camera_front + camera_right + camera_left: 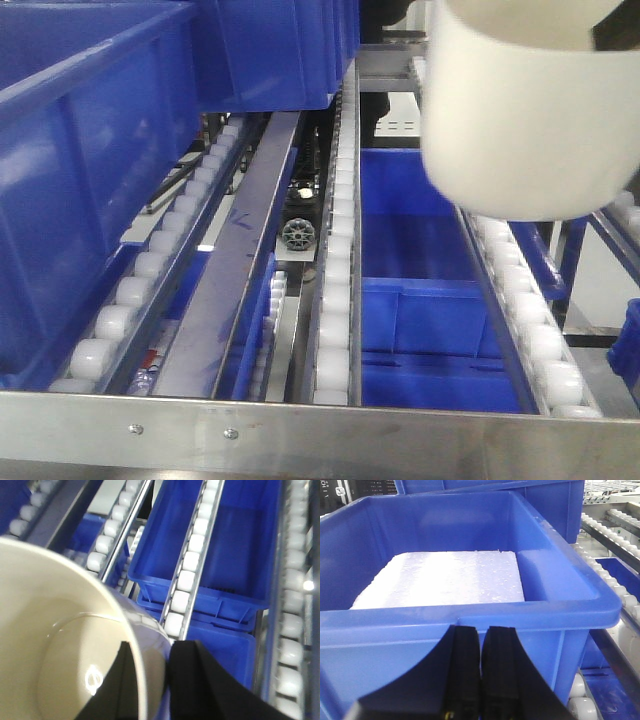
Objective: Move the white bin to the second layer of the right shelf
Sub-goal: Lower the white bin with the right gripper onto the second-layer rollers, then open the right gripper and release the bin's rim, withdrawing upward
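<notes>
The robot's right gripper needs to release the white bin between the two white roller rows (436, 318), close behind the steel front bar.
The white bin (525, 110) is a smooth cream tub hanging at the upper right, just over the sloping roller rails (530, 320) of the right shelf second layer. Whether its bottom touches the rollers I cannot tell. In the right wrist view the bin (50, 630) fills the lower left, and my right gripper (150, 652) is shut on its rim, one black finger inside the wall and one outside. My left gripper (481, 630) is shut on nothing, its tips close in front of a blue crate's wall.
A large blue crate (470, 615) holding a white foam block (445, 580) stands on the left rails, also seen as the blue crate (90, 150). More blue crates (225, 555) lie on the level below the rollers. A steel front bar (320, 430) edges the rack.
</notes>
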